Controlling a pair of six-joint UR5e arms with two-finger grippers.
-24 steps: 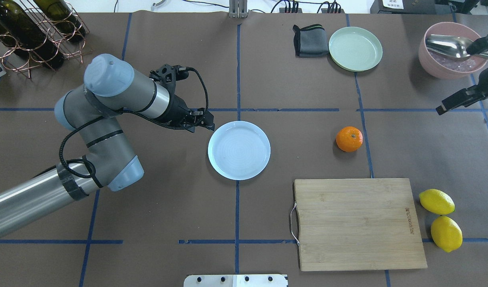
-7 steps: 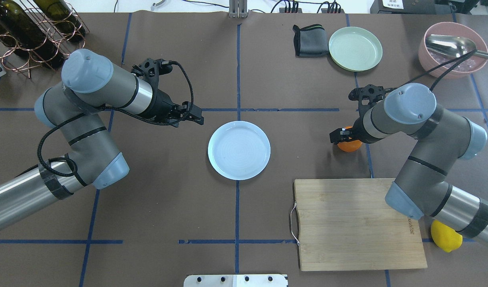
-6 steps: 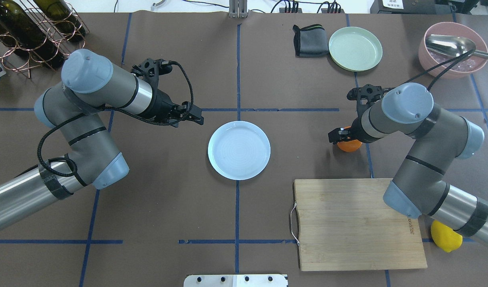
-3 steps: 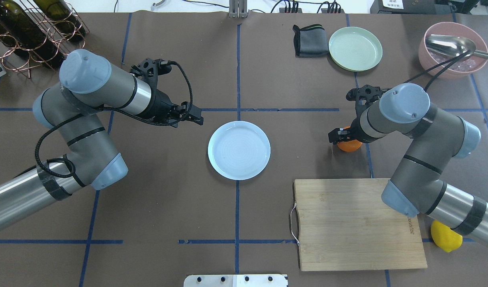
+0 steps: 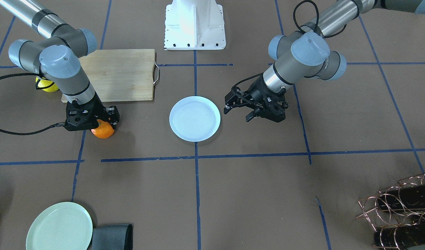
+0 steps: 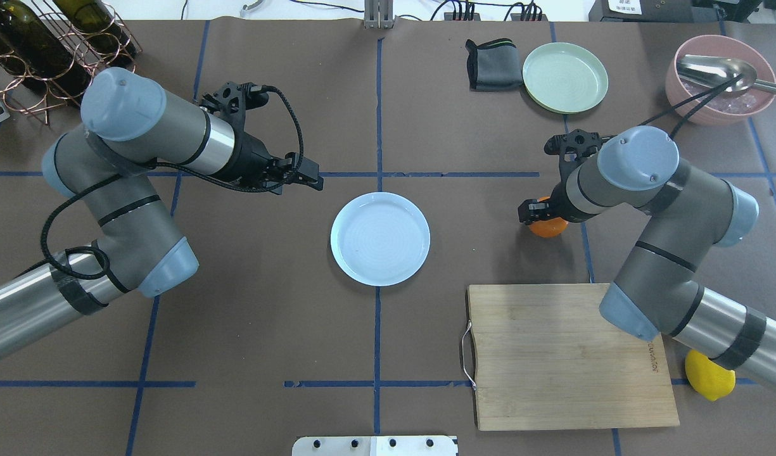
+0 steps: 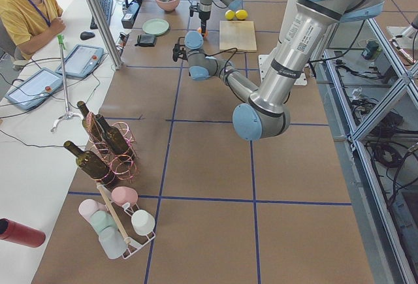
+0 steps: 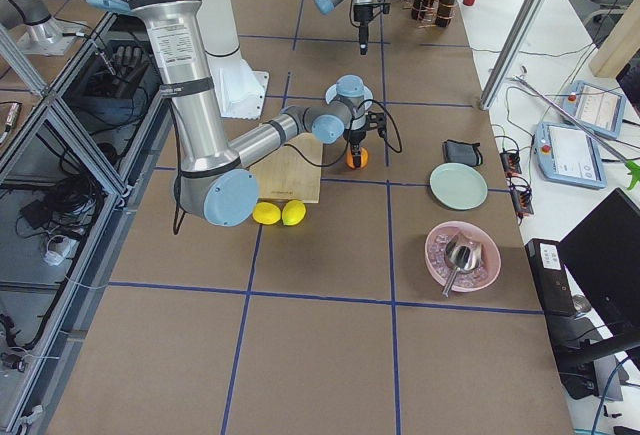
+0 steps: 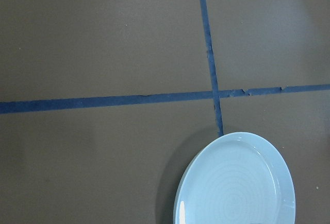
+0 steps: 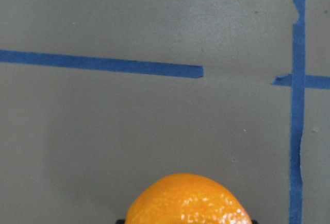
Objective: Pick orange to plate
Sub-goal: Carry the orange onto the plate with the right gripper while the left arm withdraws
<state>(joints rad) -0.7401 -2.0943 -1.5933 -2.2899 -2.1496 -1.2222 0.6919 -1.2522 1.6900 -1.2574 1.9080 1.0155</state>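
Next, I release the orange from my right gripper onto the middle of the pale bluish-white plate [image 5: 194,120].
The orange [image 6: 548,228] sits right of centre, mostly covered from above by my right gripper [image 6: 540,215], which is shut on it. In the front view the orange [image 5: 103,130] peeks out below the black gripper body [image 5: 91,119]. The right wrist view shows the orange [image 10: 188,201] close at the bottom edge. The pale bluish-white plate [image 6: 380,238] lies empty at the table's middle, well left of the orange. My left gripper [image 6: 313,182] hovers open just off the plate's upper left, holding nothing. The plate [image 9: 237,183] fills the lower right of the left wrist view.
A wooden cutting board [image 6: 571,354] lies in front of the orange, with a lemon [image 6: 709,375] at its right. At the back right are a green plate [image 6: 565,77], a grey cloth [image 6: 491,64] and a pink bowl [image 6: 720,79] with a spoon. A bottle rack [image 6: 52,50] stands back left.
My right arm swung in from the right edge and closed over the orange; in the last half second gripper and orange shifted slightly left. My left arm drew back from the plate.
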